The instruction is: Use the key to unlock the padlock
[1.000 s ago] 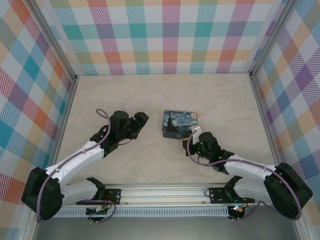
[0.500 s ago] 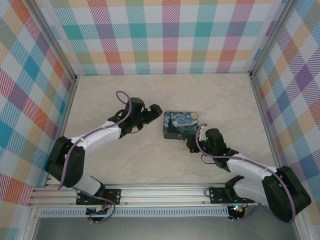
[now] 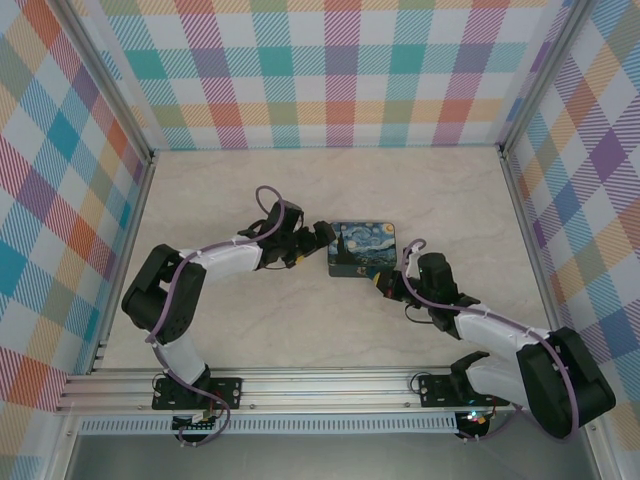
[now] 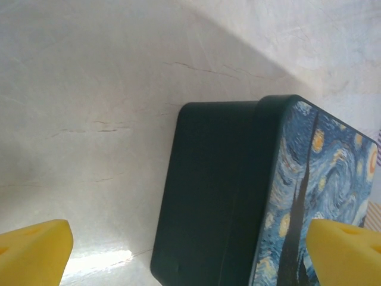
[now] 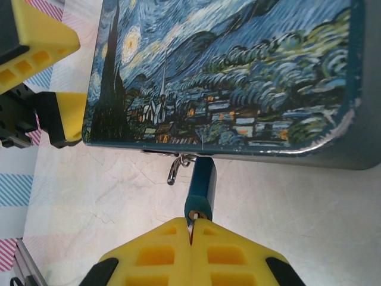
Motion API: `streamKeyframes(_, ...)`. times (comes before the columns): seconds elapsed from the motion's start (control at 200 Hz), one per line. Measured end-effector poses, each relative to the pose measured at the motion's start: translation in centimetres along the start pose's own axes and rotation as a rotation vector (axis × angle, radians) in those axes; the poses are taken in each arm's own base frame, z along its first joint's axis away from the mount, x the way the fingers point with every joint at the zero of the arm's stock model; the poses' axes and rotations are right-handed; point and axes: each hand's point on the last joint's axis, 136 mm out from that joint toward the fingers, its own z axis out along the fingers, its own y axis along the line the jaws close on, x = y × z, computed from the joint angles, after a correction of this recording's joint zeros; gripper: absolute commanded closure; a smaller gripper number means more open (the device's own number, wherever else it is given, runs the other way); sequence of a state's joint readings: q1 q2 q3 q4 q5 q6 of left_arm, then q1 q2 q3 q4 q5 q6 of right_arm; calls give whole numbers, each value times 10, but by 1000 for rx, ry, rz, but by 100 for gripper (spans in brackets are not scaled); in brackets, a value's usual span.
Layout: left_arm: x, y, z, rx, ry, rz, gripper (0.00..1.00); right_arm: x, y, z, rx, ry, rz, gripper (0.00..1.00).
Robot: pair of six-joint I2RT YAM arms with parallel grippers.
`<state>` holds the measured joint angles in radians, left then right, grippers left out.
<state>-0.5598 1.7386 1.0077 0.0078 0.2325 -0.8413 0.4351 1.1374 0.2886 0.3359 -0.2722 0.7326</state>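
Note:
The open shackle hangs on the box while my right gripper pinches only the key, so next I let go of the key and grip the padlock's metal shackle.
The padlock (image 5: 200, 182), small with a teal body, hangs by its silvery shackle (image 5: 175, 167) from the front edge of the starry-night box (image 5: 226, 71). One shackle end sticks out free to the left. My right gripper (image 5: 191, 229) is shut on the key (image 5: 191, 221), whose thin blade sits in the padlock's bottom end. In the top view the right gripper (image 3: 384, 284) is just in front of the box (image 3: 361, 248). My left gripper (image 3: 325, 240) is open at the box's left end. Its yellow fingertips (image 4: 33, 250) straddle the box's dark side wall (image 4: 208, 196).
The box lies on a pale marble-look table (image 3: 250, 320) inside plaid walls. The left gripper's yellow pads (image 5: 36, 53) show at the box's far corner in the right wrist view. A metal rail (image 3: 320, 385) with both arm bases runs along the near edge.
The left arm has swung right from mid-table up to the box's left end, its jaws opening wide on the way. The right gripper has stayed shut at the padlock, shifting slightly.

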Motion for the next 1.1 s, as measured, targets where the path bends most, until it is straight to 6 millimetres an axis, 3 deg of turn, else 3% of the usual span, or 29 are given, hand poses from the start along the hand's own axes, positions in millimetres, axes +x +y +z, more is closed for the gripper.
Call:
streamKeyframes(0.19, 15, 13, 6, -4, 40, -13, 0, -2, -2, 2, -16, 8, 58, 100)
streamKeyframes(0.77, 27, 18, 1, 1, 4, -29, 0, -15, -12, 9, -82, 72, 219, 99)
streamKeyframes(0.935, 33, 24, -6, -3, -11, -55, 0, -16, -15, 16, -97, 98, 233, 86)
streamKeyframes(1.1, 36, 27, -10, -5, -18, -74, 0, 4, -36, 23, -29, 162, 286, 73)
